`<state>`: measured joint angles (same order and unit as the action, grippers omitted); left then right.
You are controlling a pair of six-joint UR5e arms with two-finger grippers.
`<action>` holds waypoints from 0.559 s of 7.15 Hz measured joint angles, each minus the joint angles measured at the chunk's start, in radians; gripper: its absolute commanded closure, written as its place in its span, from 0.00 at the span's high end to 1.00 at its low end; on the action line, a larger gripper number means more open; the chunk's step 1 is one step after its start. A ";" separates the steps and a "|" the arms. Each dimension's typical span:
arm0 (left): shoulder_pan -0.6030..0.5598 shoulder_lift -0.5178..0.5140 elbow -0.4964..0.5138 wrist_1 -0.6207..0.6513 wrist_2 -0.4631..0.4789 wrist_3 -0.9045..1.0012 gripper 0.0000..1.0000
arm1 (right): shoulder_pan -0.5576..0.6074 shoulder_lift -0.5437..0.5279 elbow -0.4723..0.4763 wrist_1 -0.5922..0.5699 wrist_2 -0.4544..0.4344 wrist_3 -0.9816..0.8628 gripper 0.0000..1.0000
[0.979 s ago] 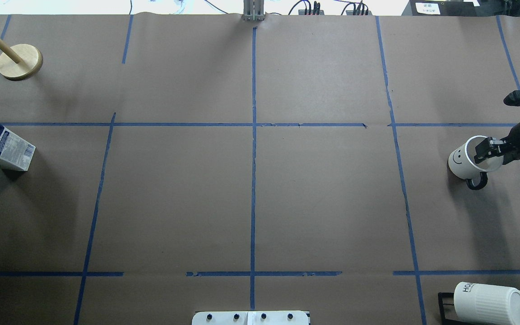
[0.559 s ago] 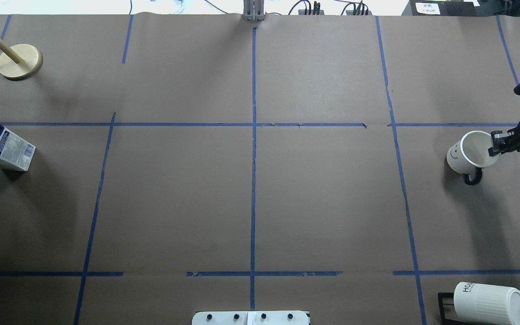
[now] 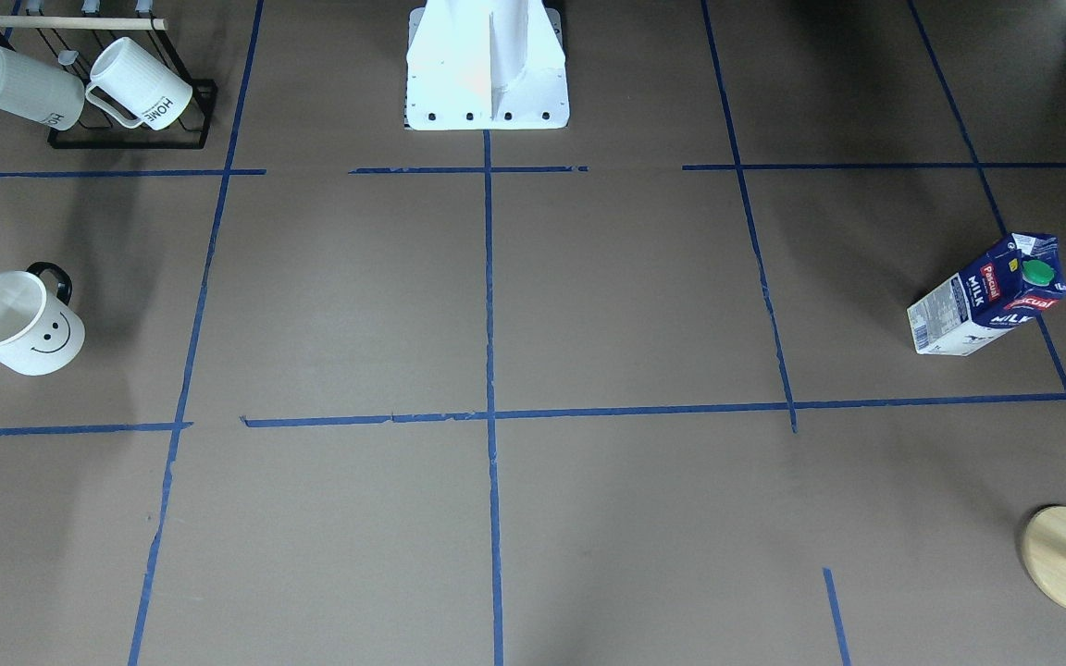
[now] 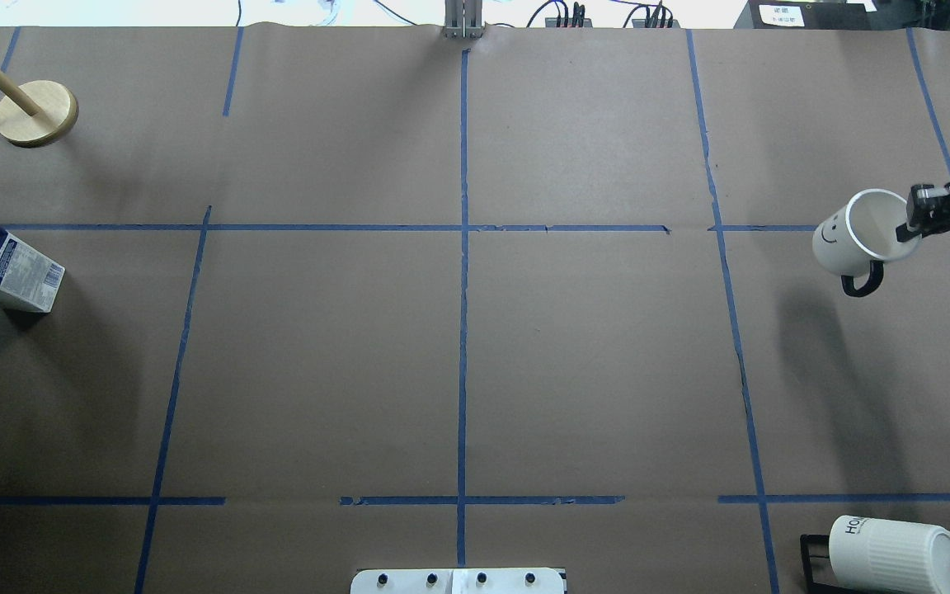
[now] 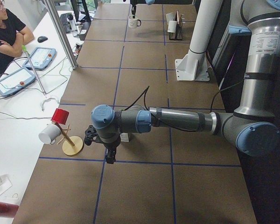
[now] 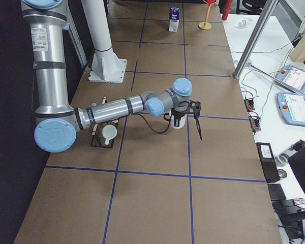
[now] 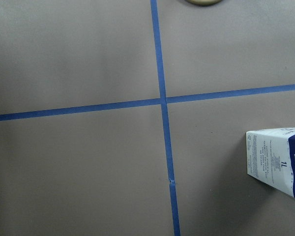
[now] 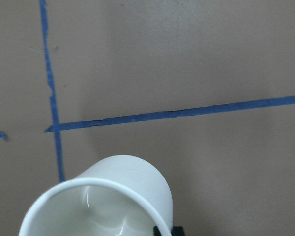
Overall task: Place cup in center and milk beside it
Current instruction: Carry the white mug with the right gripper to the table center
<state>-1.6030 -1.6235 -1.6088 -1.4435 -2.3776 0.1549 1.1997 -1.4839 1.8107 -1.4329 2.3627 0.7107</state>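
Observation:
My right gripper has the white smiley cup. It will let go of the cup beside the center tape cross, toward the robot's white base (image 3: 454, 368).
The white smiley cup (image 4: 842, 243) hangs tilted above the table at the far right, its shadow well below it; it also shows in the front view (image 3: 29, 333) and the right wrist view (image 8: 113, 196). My right gripper (image 4: 910, 221) is shut on its rim, one finger inside. The blue and white milk carton (image 4: 1, 268) stands at the far left, also in the front view (image 3: 991, 296) and the left wrist view (image 7: 280, 160). The center tape cross (image 4: 463, 228) is bare. My left gripper (image 5: 109, 154) hovers by the carton; I cannot tell whether it is open or shut.
A wooden mug tree base (image 4: 36, 113) stands at the back left. A black rack with ribbed HOME mugs (image 4: 891, 553) sits at the near right, also in the front view (image 3: 80, 88). The robot's white base (image 3: 487, 65) is at the table's near edge.
My right gripper has pulled back from inside the cup to its rim and risen with the cup, which has moved up and away from the robot.

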 measured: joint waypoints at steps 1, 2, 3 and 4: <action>0.000 0.001 0.000 0.000 0.000 0.000 1.00 | -0.001 0.081 0.042 -0.135 0.005 0.010 0.00; 0.000 0.002 0.000 0.000 0.000 0.000 1.00 | -0.029 0.168 0.063 -0.229 0.005 0.059 0.00; -0.001 0.002 0.000 0.000 0.000 0.000 1.00 | -0.091 0.254 0.062 -0.269 -0.010 0.160 0.00; -0.001 0.004 0.000 0.000 0.000 0.000 1.00 | -0.174 0.339 0.049 -0.283 -0.049 0.282 0.00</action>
<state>-1.6043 -1.6197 -1.6089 -1.4435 -2.3777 0.1549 1.0254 -1.1451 1.8599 -1.7163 2.3139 0.9926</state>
